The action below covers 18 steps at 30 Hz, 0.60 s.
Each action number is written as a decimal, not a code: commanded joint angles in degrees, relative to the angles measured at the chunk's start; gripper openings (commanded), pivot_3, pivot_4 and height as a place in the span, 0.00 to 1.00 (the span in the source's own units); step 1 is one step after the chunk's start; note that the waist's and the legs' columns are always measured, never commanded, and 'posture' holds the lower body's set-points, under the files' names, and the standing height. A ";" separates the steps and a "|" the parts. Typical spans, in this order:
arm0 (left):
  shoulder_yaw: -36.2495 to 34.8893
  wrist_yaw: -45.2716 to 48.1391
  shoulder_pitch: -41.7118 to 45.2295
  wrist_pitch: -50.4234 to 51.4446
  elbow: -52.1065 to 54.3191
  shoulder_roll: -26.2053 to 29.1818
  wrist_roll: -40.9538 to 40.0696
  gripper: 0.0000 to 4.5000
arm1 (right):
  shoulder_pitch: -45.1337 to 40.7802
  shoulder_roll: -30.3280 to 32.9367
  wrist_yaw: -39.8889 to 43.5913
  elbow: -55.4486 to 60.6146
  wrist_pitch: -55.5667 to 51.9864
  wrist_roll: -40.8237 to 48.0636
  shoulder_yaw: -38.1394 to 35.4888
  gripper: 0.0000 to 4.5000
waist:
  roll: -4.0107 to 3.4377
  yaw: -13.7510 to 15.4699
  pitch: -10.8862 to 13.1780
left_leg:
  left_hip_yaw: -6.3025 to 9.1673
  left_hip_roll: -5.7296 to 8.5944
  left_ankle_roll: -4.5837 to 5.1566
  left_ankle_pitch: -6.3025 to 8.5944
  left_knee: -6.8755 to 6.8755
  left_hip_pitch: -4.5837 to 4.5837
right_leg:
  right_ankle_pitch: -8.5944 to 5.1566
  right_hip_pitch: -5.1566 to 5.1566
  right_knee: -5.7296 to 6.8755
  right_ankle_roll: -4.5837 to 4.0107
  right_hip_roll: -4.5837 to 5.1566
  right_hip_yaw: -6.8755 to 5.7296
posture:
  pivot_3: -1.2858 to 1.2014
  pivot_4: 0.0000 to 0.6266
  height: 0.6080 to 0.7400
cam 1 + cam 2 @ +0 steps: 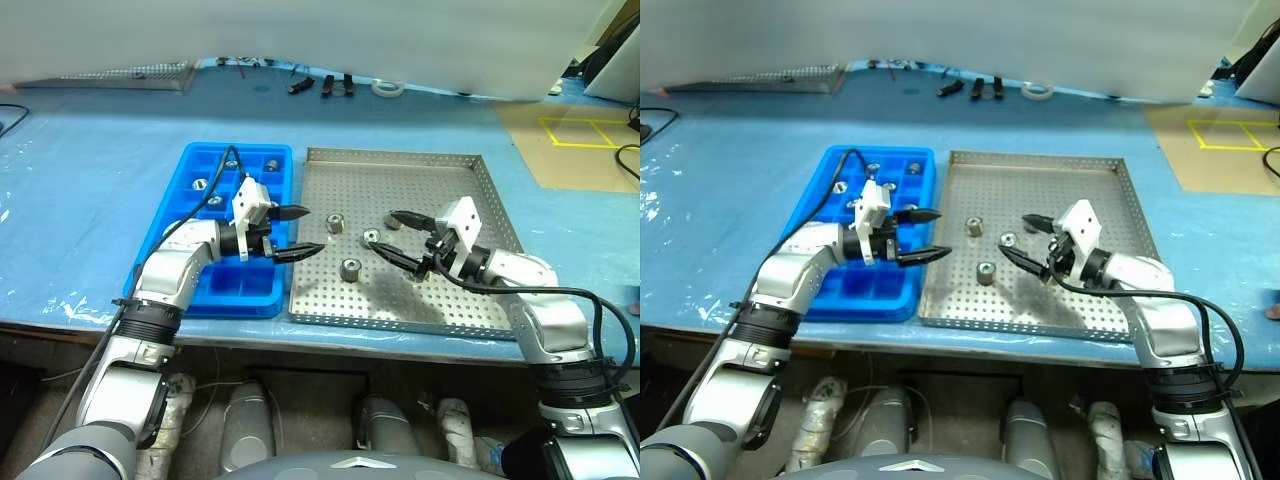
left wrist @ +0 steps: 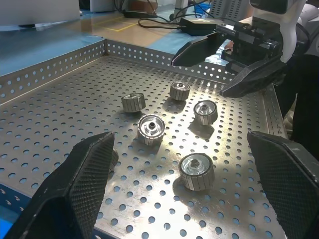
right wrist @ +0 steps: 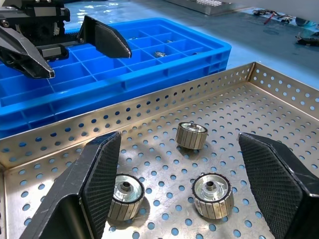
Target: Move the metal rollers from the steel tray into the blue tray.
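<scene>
Next, I close my left gripper on the sides of the metal roller (image 1: 350, 271) (image 2: 196, 172) that is nearest the steel tray's front corner, the one beside the blue tray.
The steel tray (image 1: 480, 300) lies at centre right on the blue table, with the blue tray (image 1: 240, 295) against its left side. Several metal rollers stand loose on the steel tray's perforated floor, among them one at mid tray (image 1: 335, 223) and one nearer the front (image 1: 350, 269). Several more rollers (image 1: 200, 183) sit in the blue tray's far compartments. My left gripper (image 1: 311, 230) is open and empty, pointing right over the seam between the trays. Facing it, my right gripper (image 1: 383, 232) is open just above a roller (image 1: 371, 238), holding nothing.
A grey mesh tray (image 1: 130, 75) lies at the far left of the table. Dark tools (image 1: 325, 86) and a white tape roll (image 1: 388, 88) sit along the back edge. Yellow tape (image 1: 585, 130) marks a brown sheet on the table to the right.
</scene>
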<state>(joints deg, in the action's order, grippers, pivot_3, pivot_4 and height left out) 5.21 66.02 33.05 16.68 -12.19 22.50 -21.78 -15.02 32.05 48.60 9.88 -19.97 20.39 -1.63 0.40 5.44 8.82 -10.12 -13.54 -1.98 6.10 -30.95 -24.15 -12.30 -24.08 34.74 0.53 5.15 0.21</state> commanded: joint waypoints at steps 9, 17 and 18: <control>-0.78 0.25 0.78 0.62 3.16 0.55 -1.36 1.00 | -0.36 1.39 0.95 1.06 1.60 1.18 -1.95 0.88 | 0.00 0.01 0.00 | 0.00 0.00 0.00 0.00 0.01 -0.01 | 0.00 -0.01 -0.01 0.01 0.00 0.00 | 0.50 0.24 1.00; -0.98 -0.18 0.75 0.51 3.26 0.68 -1.24 1.00 | -0.65 1.21 0.78 0.68 2.06 0.95 -1.68 0.88 | -0.01 0.00 0.01 | -0.01 0.00 0.00 0.00 0.03 -0.01 | 0.00 -0.02 -0.02 0.01 0.00 0.01 | 0.50 0.24 1.00; -0.99 -0.20 0.75 0.50 3.26 0.68 -1.24 1.00 | -0.66 1.21 0.77 0.68 2.07 0.94 -1.67 0.88 | -0.01 0.00 0.01 | -0.01 0.00 0.00 0.00 0.03 -0.01 | 0.00 -0.02 -0.02 0.01 0.00 0.01 | 0.50 0.24 1.00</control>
<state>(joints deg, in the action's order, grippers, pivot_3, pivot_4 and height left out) 5.18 65.78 33.06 17.57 -10.85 22.60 -22.33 -15.03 32.83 49.25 9.78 -19.19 20.46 -1.65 0.39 5.44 8.82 -10.13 -13.54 -1.98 6.10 -30.92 -24.17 -12.30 -24.10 34.72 0.54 5.15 0.22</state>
